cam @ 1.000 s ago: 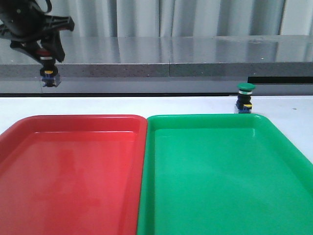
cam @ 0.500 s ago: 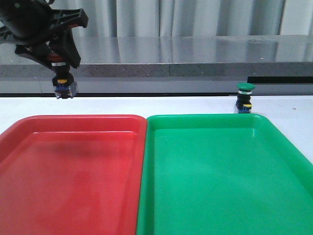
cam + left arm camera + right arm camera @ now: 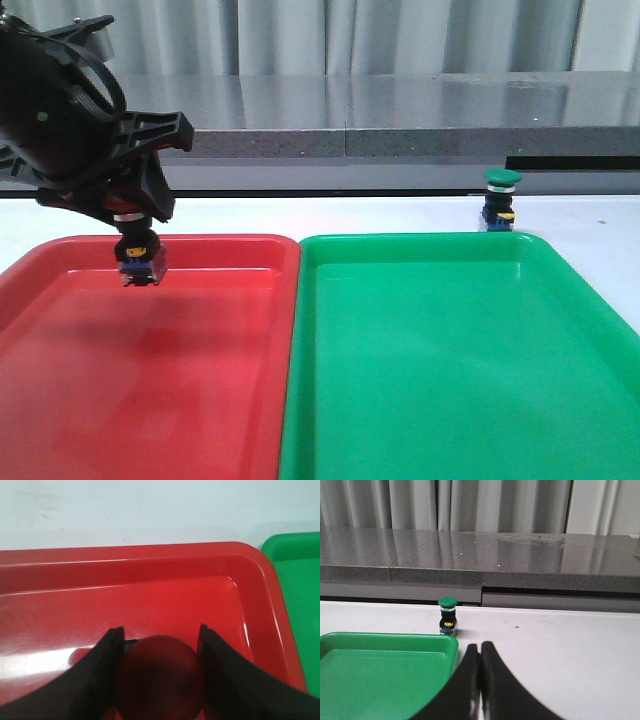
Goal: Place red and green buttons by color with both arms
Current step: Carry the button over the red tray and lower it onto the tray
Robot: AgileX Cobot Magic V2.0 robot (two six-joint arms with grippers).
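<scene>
I need to release the red button from my left gripper so that it stands upright on the red tray's bottom near the tray's back side (image 3: 140, 316) (image 3: 127, 652).
My left gripper (image 3: 133, 222) is shut on the red button (image 3: 139, 258). It holds the button over the far left part of the red tray (image 3: 150, 400), its bluish base at or just above the tray floor. In the left wrist view the red cap (image 3: 161, 677) sits between both fingers (image 3: 100, 675) over the red tray (image 3: 150, 570). The green button (image 3: 501, 203) stands upright on the white table just behind the green tray (image 3: 450, 380), at its far right corner. My right gripper (image 3: 480, 652) is shut and empty beside the green tray (image 3: 380, 675), short of the green button (image 3: 448, 616); it is out of the front view.
A grey ledge (image 3: 400, 130) with curtains behind runs along the back of the white table (image 3: 590, 225). The two trays lie side by side and fill the near part of the table.
My left arm has come down and forward and to the right with the red button, from in front of the back ledge to over the red tray. The green button has not moved.
</scene>
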